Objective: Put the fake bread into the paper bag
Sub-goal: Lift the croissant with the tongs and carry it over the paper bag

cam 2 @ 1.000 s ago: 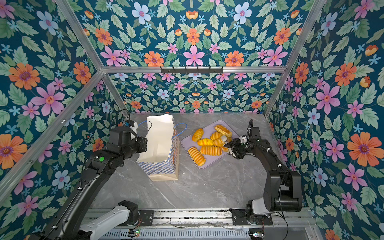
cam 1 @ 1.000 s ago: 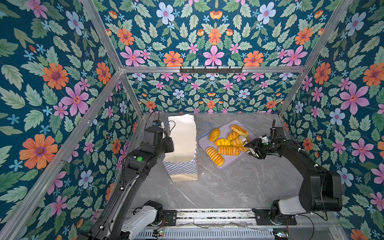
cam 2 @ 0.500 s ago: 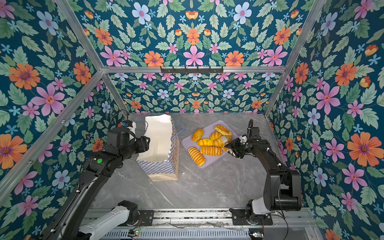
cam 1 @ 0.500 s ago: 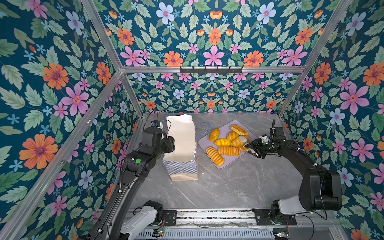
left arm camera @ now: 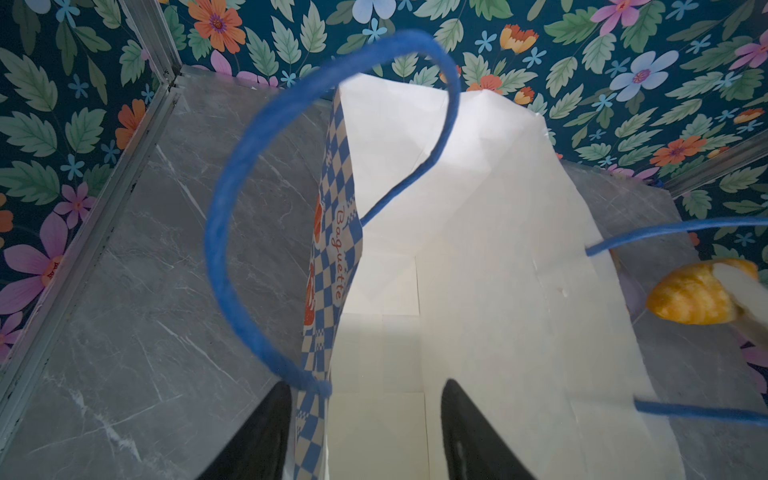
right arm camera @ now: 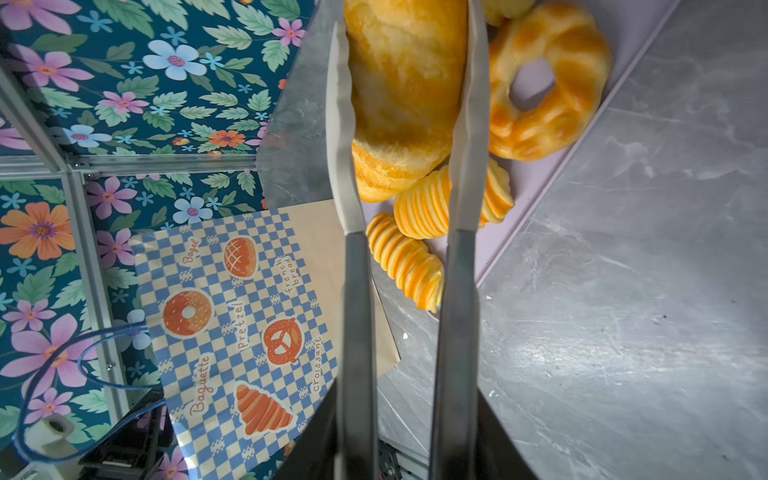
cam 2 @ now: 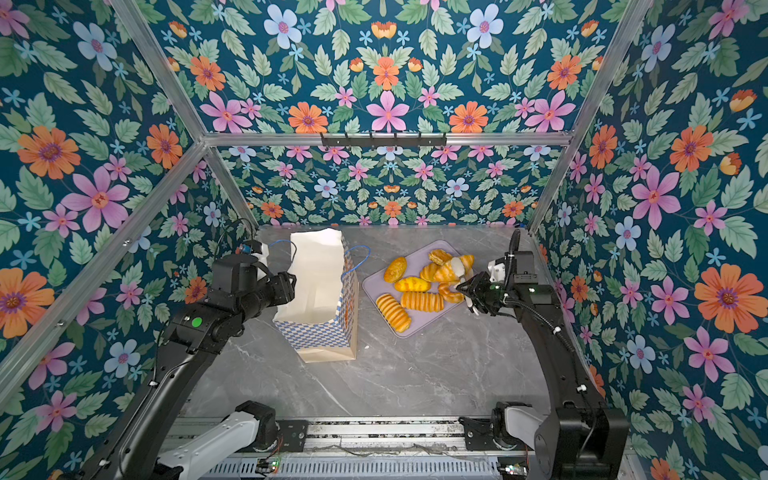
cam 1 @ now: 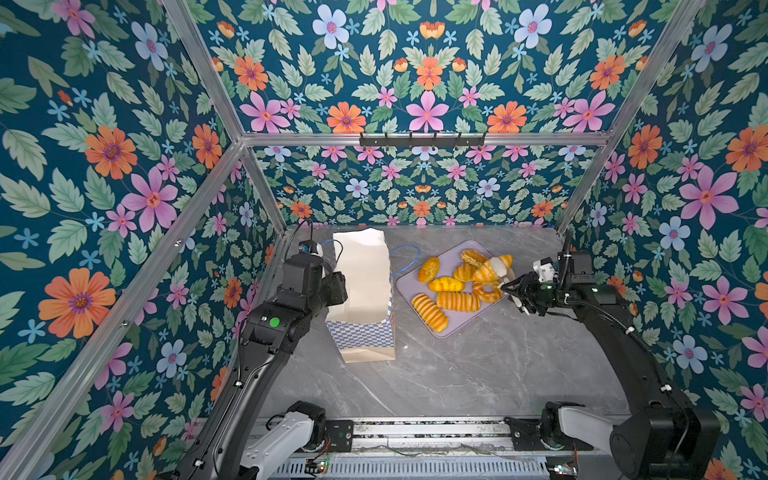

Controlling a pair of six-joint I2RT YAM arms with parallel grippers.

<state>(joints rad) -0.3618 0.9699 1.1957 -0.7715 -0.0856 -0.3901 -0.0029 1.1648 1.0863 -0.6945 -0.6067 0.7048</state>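
Next, my left gripper pinches that rim (left arm camera: 325, 438) of the paper bag, which stands loose in my open left gripper, and steadies the bag before the croissant goes in.
The paper bag (cam 1: 361, 282) (cam 2: 316, 274) stands upright and open at the left, and its checkered side (right arm camera: 232, 311) faces the right wrist camera. My left gripper (left arm camera: 365, 386) (cam 1: 337, 286) is open and straddles the bag's near rim (left arm camera: 478, 249), one finger outside and one inside. My right gripper (right arm camera: 405, 399) (cam 1: 515, 291) is shut on metal tongs (right arm camera: 461, 124). The tongs pinch a croissant (right arm camera: 403, 83) (cam 1: 492, 268) (cam 2: 451, 270) at the tray's far right. Several more fake bread pieces lie on the tray: a twisted ring (cam 1: 487, 292) and ribbed rolls (cam 1: 457, 301).
The lavender tray (cam 1: 461, 323) (cam 2: 419, 325) lies flat to the right of the bag on the grey marble table. Blue cord handles (left arm camera: 232, 216) arc around the bag's mouth. Floral walls close in the left, back and right sides.
My left jaws have widened from nearly shut at the bag's rim. My right gripper has squeezed the tongs tighter around the croissant. My left arm stays almost in place, while my right gripper has risen.
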